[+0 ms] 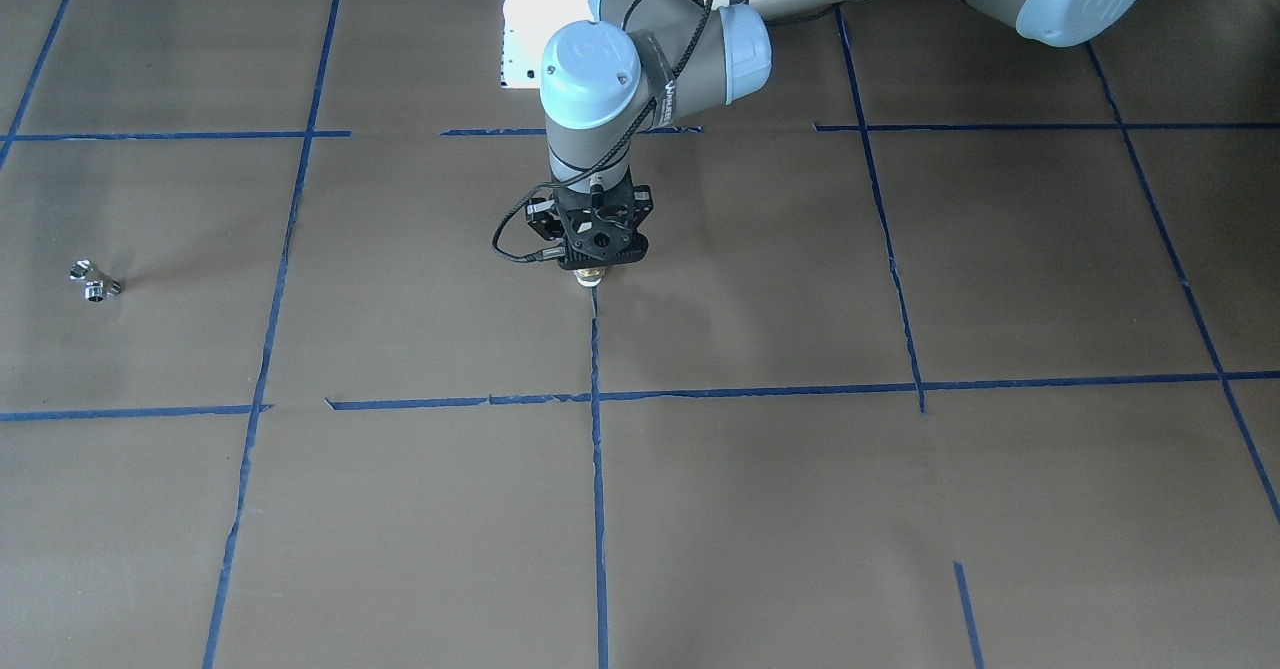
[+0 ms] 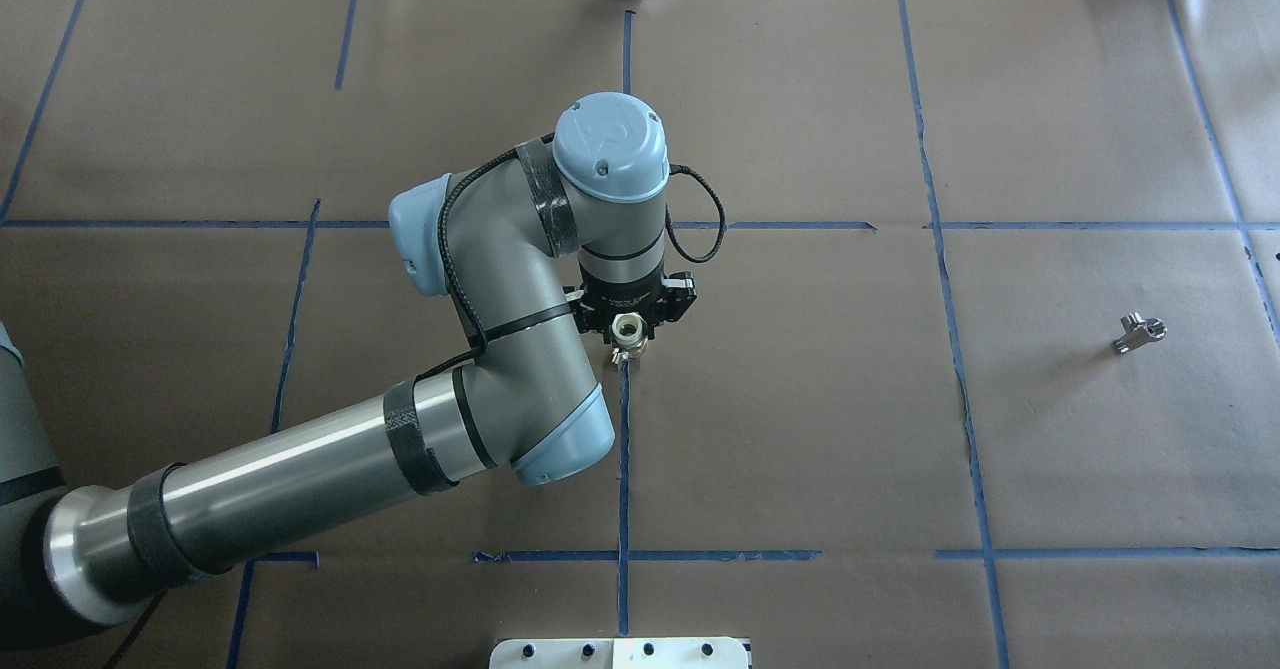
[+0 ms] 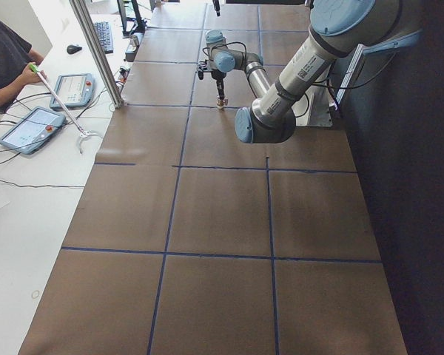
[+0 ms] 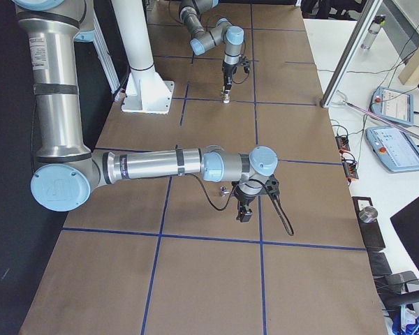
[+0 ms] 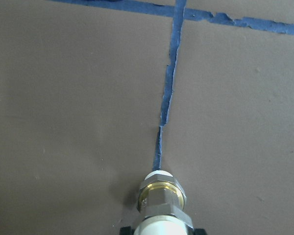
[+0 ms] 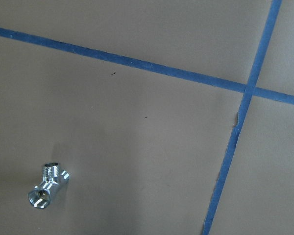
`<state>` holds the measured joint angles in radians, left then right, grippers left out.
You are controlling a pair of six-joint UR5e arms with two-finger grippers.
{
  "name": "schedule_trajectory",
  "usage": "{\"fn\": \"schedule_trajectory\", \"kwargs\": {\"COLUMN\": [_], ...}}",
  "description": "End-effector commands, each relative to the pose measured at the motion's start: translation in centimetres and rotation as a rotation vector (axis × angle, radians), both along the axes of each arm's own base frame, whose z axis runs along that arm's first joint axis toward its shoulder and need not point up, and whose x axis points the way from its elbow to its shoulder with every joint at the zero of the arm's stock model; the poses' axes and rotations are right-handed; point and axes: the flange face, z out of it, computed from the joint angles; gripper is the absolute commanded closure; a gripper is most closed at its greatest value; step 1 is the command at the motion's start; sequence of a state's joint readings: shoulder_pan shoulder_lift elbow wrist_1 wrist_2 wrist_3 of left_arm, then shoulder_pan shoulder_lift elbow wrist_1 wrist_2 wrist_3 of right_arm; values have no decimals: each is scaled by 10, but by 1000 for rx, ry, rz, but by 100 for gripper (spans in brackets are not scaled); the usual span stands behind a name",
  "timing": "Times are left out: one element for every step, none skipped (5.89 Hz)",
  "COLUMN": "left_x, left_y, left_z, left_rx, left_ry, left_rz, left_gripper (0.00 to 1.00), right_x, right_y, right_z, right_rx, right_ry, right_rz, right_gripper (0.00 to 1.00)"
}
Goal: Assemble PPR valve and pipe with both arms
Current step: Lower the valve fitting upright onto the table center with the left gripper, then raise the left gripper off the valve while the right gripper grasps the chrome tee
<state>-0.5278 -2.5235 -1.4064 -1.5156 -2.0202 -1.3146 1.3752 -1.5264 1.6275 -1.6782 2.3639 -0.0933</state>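
My right gripper will move to the chrome tee next and close on the tee's body (image 1: 98, 280) (image 6: 50, 182), just behind its threaded end.
My left gripper (image 2: 628, 337) has its fingers around a metal pipe fitting with white ends and a brass-coloured middle (image 1: 590, 277). It holds the fitting upright, a white end down, over a blue tape line near the table's middle; the fitting also shows in the left wrist view (image 5: 161, 198). I cannot tell whether it touches the paper. A small chrome tee (image 2: 1138, 332) lies alone on the robot's right side of the table and shows in the front view (image 1: 95, 284) and the right wrist view (image 6: 46, 186). My right gripper (image 4: 244, 211) hangs over the table beside the chrome tee. I cannot tell whether it is open.
Brown paper with a blue tape grid (image 2: 622, 469) covers the table. The white pedestal base (image 4: 146, 91) stands at the robot's side. An aluminium post (image 3: 96, 52), teach pendants (image 3: 29, 129) and an operator (image 3: 4, 55) are on the far side.
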Motion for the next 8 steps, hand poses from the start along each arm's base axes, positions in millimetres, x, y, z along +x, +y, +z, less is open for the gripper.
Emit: {"fn": "schedule_trajectory", "kwargs": {"left_x": [-2,-3,-5,-17,-51,-75,-87,-106], "left_y": [0,1,1,6,21,15,14,15], "left_z": [-2,-3,-6,-7,-6,-18,-23,-26], "left_rx": [2,3,7,18,50,69,69,79], "left_ry": [6,7,14,37,92,123,141,162], "left_rz": [0,0,-2,-3,-9,-35,-55,-74], "left_gripper": [34,28,18,11,10,10,10,10], "right_x": [0,0,0,-2,-10,-24,-49,-68], "right_y": [0,-1,-1,-5,-10,-14,-9,0], "right_z": [-1,-2,-5,-14,-23,-37,-66,-79], "right_rx": [1,2,7,20,32,-8,-49,-50], "right_ry": [0,-2,-3,-16,-30,-24,-22,-24], "right_rz": [2,2,3,2,-8,34,79,116], "right_gripper": [0,0,0,0,0,0,0,0]}}
